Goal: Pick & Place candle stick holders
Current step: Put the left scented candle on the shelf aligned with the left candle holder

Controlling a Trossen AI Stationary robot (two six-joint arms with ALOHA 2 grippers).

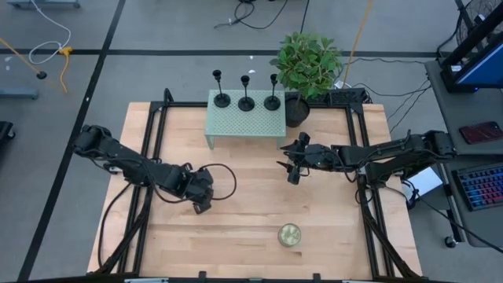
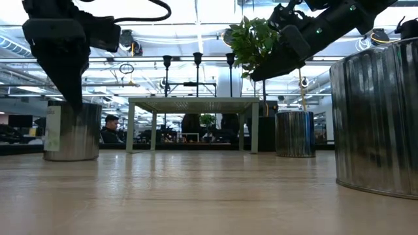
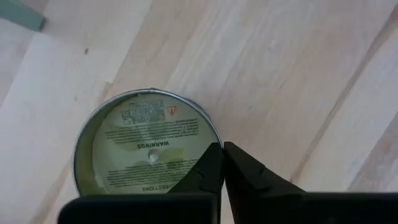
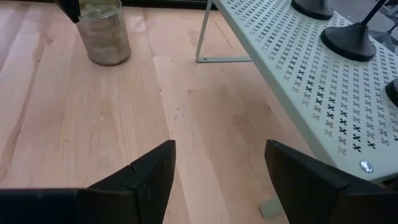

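Next, I let go of the candle tin with my left gripper on the green stand before the candle stick holder (image 1: 222, 115) farthest from the plant.
Three black candle stick holders (image 1: 222, 101) (image 1: 247, 104) (image 1: 272, 102) stand upright on their disc bases in a row on a pale green perforated stand (image 1: 245, 130) at the table's far middle. All three bases show in the right wrist view (image 4: 354, 40). My right gripper (image 1: 293, 174) (image 4: 221, 149) is open and empty, above the table just near of the stand's right end. My left gripper (image 1: 202, 206) (image 3: 222, 149) is shut, pointing down over the rim of a metal candle tin (image 3: 143, 143) (image 4: 104, 34) at the table's left middle. My left gripper's shut fingertips (image 3: 214, 155) stand at the candle tin's rim (image 3: 211, 134), coming from above. I cannot tell whether they touch it. The tin stands upright on the table.
A second candle tin (image 1: 289, 234) stands near the table's near edge, right of middle. A potted plant (image 1: 306, 63) stands at the stand's right end. The low view shows another tin (image 2: 294, 134) near the pot. Bare wood lies between the stand and the near tin.
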